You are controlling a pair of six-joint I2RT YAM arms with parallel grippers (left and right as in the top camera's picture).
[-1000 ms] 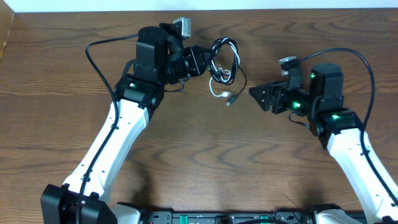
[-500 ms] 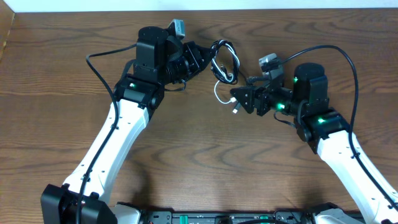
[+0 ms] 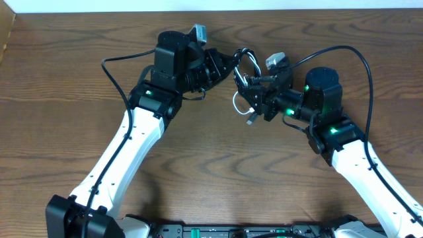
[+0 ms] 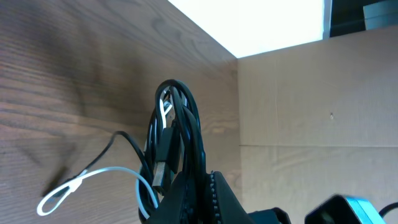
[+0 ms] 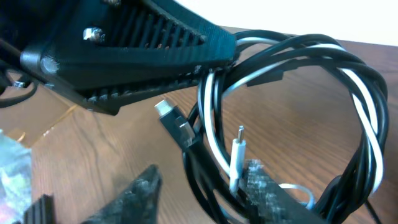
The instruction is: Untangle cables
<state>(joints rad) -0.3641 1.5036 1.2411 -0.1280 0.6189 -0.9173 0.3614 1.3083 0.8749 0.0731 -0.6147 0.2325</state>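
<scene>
Next, the left gripper releases the tangled cables on the bare wood [image 3: 219, 106] between both arms, just below its own fingertips.
The black cable [image 3: 252, 61] and the white cable [image 3: 236, 104] hang as one tangled loop bundle at the table's back middle. My left gripper [image 3: 229, 66] is shut on the bundle's black strands and holds it off the wood. In the left wrist view the black loop [image 4: 180, 115] rises from the jaws [image 4: 200, 190] and a white loop end [image 4: 62, 193] trails left. My right gripper [image 3: 254, 100] is open at the bundle's lower side. In the right wrist view black strands [image 5: 367, 93] and white strands [image 5: 214, 140] pass between its fingers [image 5: 199, 190], with a small plug against the right finger.
The wooden table [image 3: 59, 79] lies under both arms. Thicker black arm cables [image 3: 112, 73] [image 3: 362, 63] arc over the left arm and the right arm. A cardboard wall [image 4: 298, 106] stands past the table's far edge. The left gripper's body [image 5: 137, 50] fills the upper left of the right wrist view.
My right gripper has moved left and back up to the tangle and now straddles its strands. My left gripper has shifted a little right with the bundle held.
</scene>
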